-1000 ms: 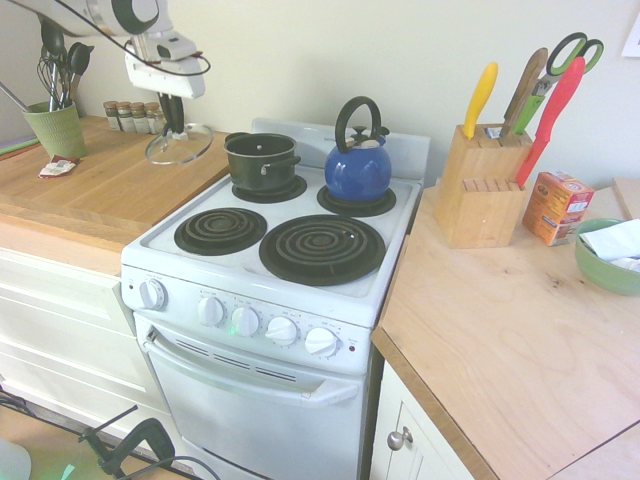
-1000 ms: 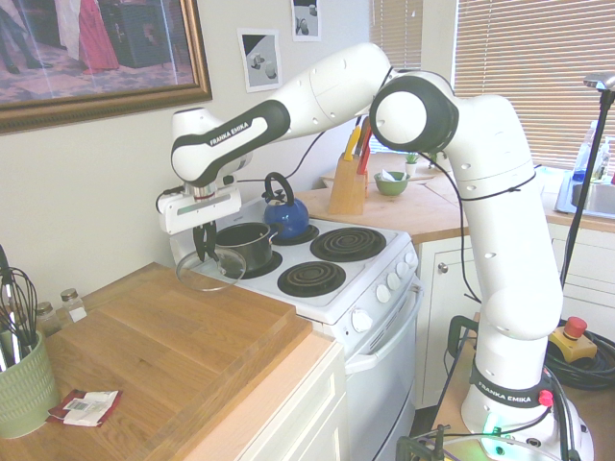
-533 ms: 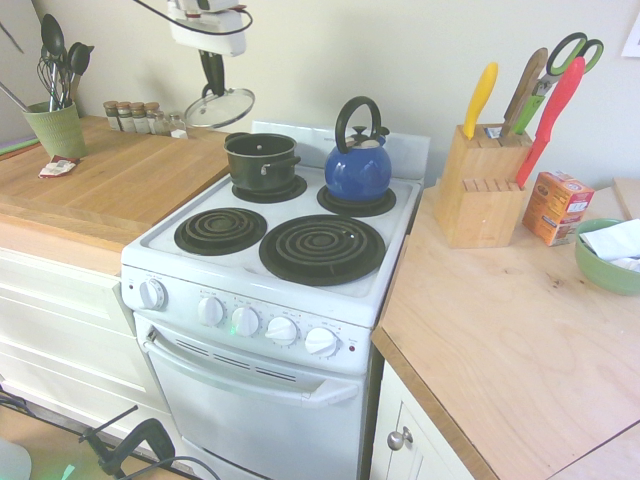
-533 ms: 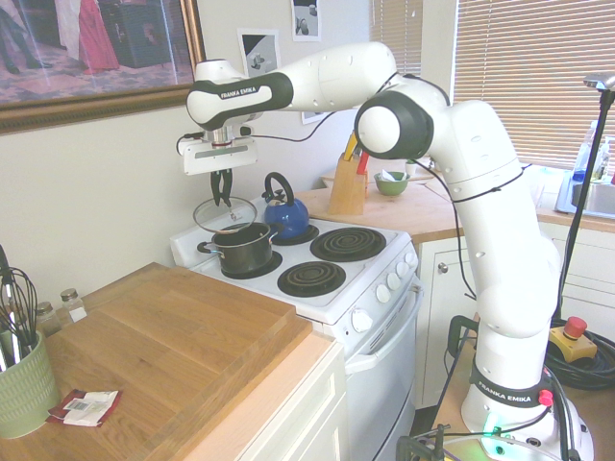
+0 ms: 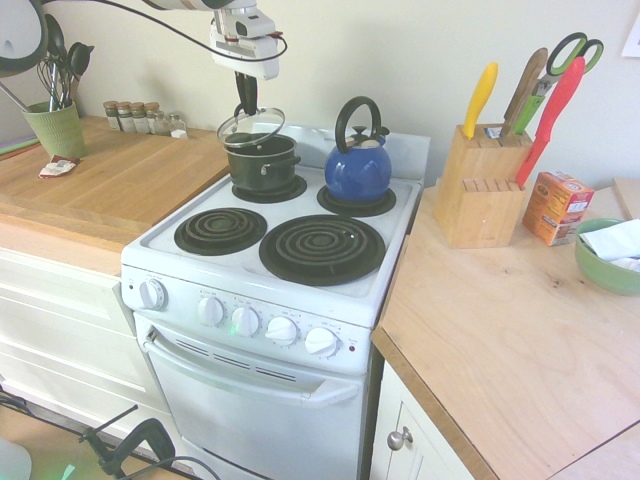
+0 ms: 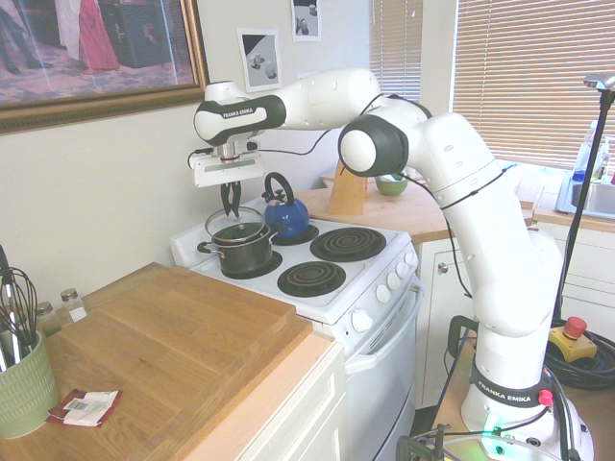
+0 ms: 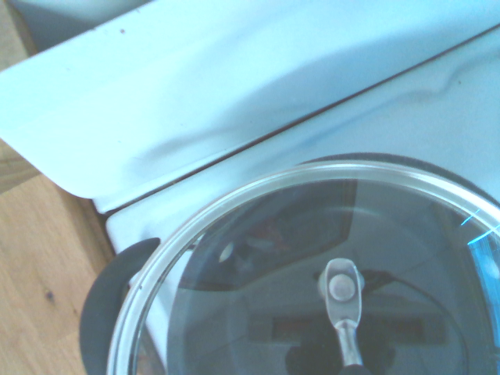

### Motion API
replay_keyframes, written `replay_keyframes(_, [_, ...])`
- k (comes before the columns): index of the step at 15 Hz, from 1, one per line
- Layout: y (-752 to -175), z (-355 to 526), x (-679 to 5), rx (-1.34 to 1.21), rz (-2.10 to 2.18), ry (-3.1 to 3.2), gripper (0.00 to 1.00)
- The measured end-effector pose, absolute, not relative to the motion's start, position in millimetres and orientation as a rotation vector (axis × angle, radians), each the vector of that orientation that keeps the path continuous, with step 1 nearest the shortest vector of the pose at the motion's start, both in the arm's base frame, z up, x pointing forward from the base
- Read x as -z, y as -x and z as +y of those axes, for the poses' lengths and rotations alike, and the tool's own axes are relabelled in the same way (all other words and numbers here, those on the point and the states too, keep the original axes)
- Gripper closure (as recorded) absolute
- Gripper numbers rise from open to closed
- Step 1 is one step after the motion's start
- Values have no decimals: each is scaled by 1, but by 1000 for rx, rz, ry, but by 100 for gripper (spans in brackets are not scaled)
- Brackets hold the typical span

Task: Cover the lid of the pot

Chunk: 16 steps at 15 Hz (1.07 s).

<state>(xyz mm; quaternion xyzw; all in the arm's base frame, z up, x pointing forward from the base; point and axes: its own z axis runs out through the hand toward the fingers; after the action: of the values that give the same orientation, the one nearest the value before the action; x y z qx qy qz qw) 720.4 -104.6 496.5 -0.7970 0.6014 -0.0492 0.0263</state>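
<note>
The robot's gripper needs to release the glass lid flat on the rim of the small dark pot (image 6: 243,235) (image 7: 332,348), so that it closes the pot's open top. The lid now hangs tilted just above the pot.
The small dark pot (image 5: 262,162) stands on the stove's back left burner, also seen as the pot (image 6: 242,252) from the other side. The round glass lid (image 5: 250,128) hangs tilted just above the pot's open top, a little toward the wall side. My gripper (image 5: 245,103) comes straight down from above and is shut on the lid's black handle; the gripper (image 6: 231,201) and lid (image 6: 235,224) show the same from the other side. In the wrist view the lid (image 7: 234,205) fills the lower right part of the frame, with a pot handle (image 7: 101,312) to the left of it.
A blue kettle (image 5: 357,165) sits on the back right burner, close beside the pot. The two front burners (image 5: 320,248) are bare. Spice jars (image 5: 140,117) and a green utensil cup (image 5: 55,128) stand on the wooden counter to the left; a knife block (image 5: 485,185) stands to the right.
The arm has carried the lid from over the wooden counter, up and across toward the stove, then lowered it over the pot. The pot and kettle have not moved.
</note>
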Motion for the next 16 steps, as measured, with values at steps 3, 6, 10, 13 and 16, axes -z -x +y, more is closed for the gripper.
replay_keyframes(3, [-720, -112, -494, 149, 1879, 2449, 100])
replay_keyframes(6, [-721, -117, -487, 135, 1898, 2443, 100])
replay_keyframes(10, [-724, -117, -468, 99, 1910, 2452, 100])
replay_keyframes(13, [-727, -121, -460, 84, 1923, 2438, 100])
replay_keyframes(16, [-729, -128, -457, 78, 1934, 2417, 0])
